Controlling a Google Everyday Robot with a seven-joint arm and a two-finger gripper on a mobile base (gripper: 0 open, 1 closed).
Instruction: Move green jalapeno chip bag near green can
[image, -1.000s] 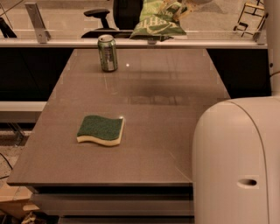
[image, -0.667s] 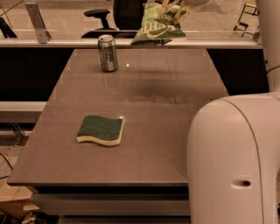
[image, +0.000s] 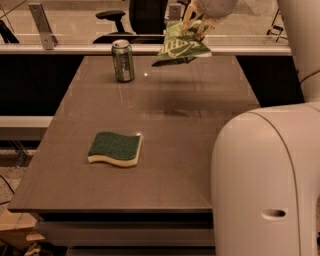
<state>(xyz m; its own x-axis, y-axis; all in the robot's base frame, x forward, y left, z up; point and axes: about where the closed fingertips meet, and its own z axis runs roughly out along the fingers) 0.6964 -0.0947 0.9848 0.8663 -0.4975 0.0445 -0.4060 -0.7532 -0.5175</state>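
Observation:
I should let go of the green jalapeno chip bag on the brown table (image: 161, 79), setting it close beside the green can, on the side toward my arm.
The green jalapeno chip bag (image: 181, 44) hangs in the air above the far part of the table, crumpled, with white lettering showing. My gripper (image: 195, 24) is shut on the bag's top edge, near the top of the camera view. The green can (image: 123, 60) stands upright on the table at the far left, to the left of the bag and lower than it. The bag does not touch the table or the can.
A yellow sponge with a dark green top (image: 115, 148) lies on the brown table (image: 170, 130) at the near left. My white arm body (image: 265, 180) fills the lower right. A black office chair (image: 135, 17) and a rail stand behind the table.
The gripper has carried the chip bag lower and slightly to the left, closer to the can. The can and the sponge have not moved.

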